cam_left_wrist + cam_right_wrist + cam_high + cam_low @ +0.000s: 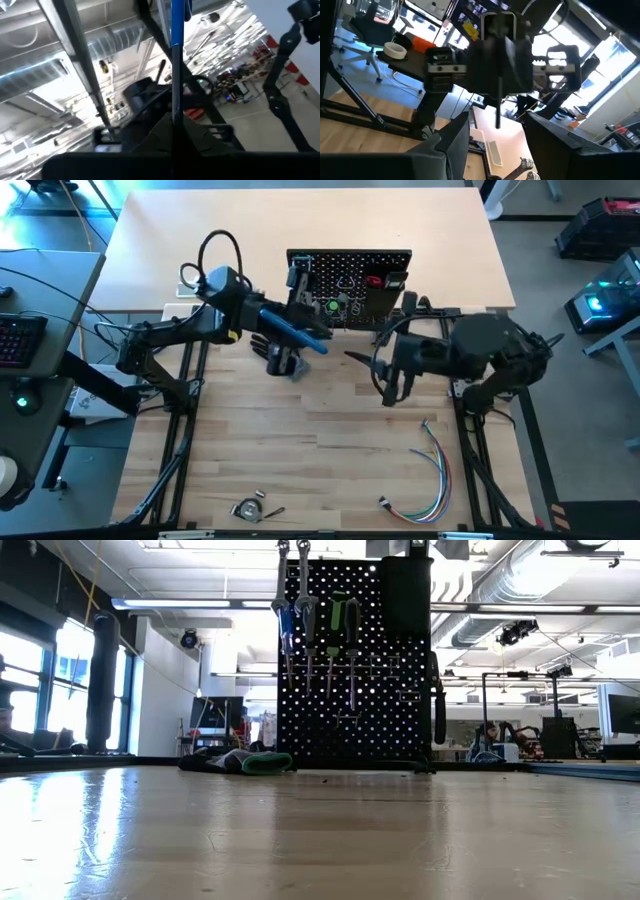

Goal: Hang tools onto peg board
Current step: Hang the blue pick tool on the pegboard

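I have my left gripper on the pick tool's thin dark end, so I need to steady the pick tool with my right gripper while my left gripper takes its blue handle (296,330).
The black peg board (350,285) stands at the table's far middle; in the low view (400,690) silver wrenches (303,565) and green-handled screwdrivers (340,625) hang on it. My left gripper (268,318) is in front of the board's left part, above the table, shut on the blue-handled pick tool (300,335). My right gripper (358,359) is open and empty in front of the board's right part, pointing toward the left arm; its fingers show in its wrist view (497,145). My left gripper holds the pick tool by its thin dark shaft (173,117), which runs straight out between the fingers to the blue handle (178,15). The dark gripper body hides the place of contact. The tool is lifted clear of the table.
A black glove (280,358) lies on the table below the left gripper, also in the low view (235,760). A bundle of coloured wires (437,465) lies at the near right. A small metal tool (250,508) lies near the front edge.
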Tool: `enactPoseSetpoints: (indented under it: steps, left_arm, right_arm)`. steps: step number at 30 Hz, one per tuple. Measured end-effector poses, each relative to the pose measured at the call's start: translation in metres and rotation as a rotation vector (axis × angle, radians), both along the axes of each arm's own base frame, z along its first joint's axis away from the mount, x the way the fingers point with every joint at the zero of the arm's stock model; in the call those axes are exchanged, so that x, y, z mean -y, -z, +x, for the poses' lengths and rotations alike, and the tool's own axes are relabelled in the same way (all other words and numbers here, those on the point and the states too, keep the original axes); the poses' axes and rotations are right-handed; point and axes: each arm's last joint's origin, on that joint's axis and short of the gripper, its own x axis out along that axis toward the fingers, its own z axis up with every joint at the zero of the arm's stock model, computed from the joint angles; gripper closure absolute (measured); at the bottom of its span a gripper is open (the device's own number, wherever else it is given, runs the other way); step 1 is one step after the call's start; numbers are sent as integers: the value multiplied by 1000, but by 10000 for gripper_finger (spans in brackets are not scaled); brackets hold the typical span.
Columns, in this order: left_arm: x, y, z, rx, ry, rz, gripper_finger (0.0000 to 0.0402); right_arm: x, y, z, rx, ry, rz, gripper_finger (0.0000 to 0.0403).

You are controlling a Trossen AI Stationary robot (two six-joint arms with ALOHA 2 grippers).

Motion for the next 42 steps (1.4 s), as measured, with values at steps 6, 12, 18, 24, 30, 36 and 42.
enactPoseSetpoints:
  steps: [6, 12, 18, 24, 30, 36, 42]
  left_arm:
    - [5, -1, -1, 18, 17, 5, 401]
    - [6, 5, 6, -5, 35, 16, 401]
    - [7, 10, 11, -34, 69, 42, 401]
    - [7, 12, 12, -38, 73, 53, 401]
    - [7, 15, 14, -60, 66, 64, 401]
    - [6, 16, 14, -77, 70, 63, 402]
    - [1, 17, 14, -106, 102, 50, 396]
  right_arm:
    - [9, 7, 17, -14, -45, 18, 222]
    - [15, 15, 38, -30, -57, -1, 222]
    - [13, 20, 46, -44, -88, -33, 242]
    - [13, 23, 46, -77, -97, -48, 363]
    - [16, 25, 45, -103, -90, -51, 391]
    - [16, 26, 42, -123, -87, -42, 398]
    - [17, 25, 38, -128, -83, -24, 400]
